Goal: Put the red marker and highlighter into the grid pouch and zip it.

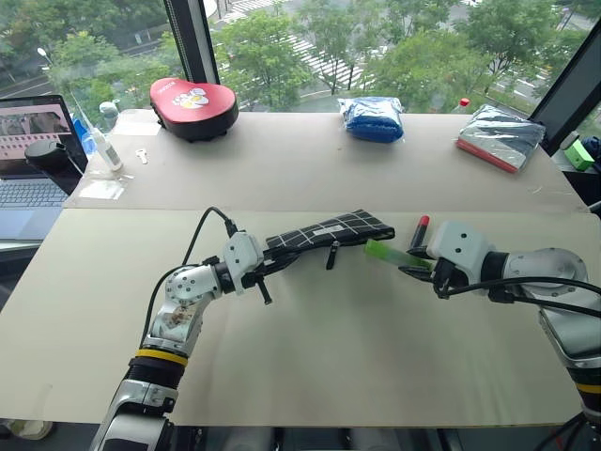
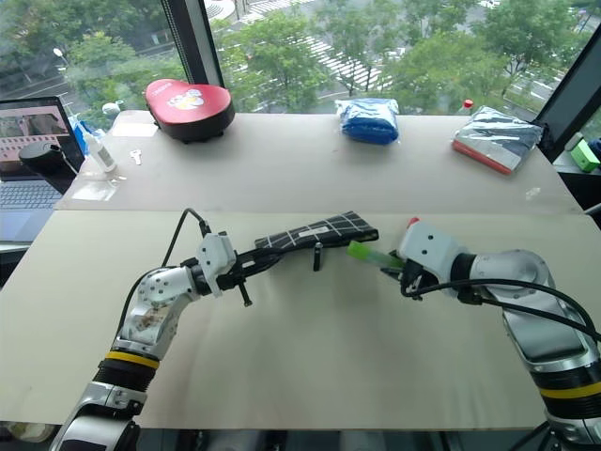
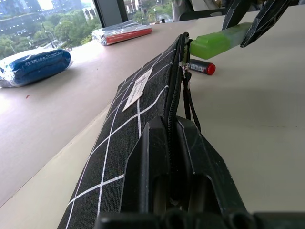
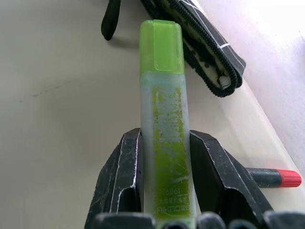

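Observation:
Next, my right gripper lets go of the highlighter inside the open end of the grid pouch [image 1: 357, 234] [image 4: 191, 40], near the pouch's pull strap.
My left gripper [image 1: 280, 256] is shut on the left end of the grid pouch [image 1: 329, 229], a black fabric pouch with white lines, and holds it just above the table. The pouch's black pull strap [image 1: 331, 256] hangs below it. My right gripper [image 1: 419, 267] is shut on the light-green highlighter [image 1: 387, 252]. The highlighter's cap [image 4: 161, 45] points at the pouch's right end [image 4: 209, 57], close to it and apart from it. The red marker [image 1: 422, 227] lies on the table just behind my right gripper, red cap away from me.
Along the far side of the table stand a red padded case [image 1: 192, 106], a blue cloth bundle [image 1: 372, 118] and a silver packet with a red edge [image 1: 500, 137]. A laptop [image 1: 33, 155] and a small bottle [image 1: 103, 146] sit at the far left.

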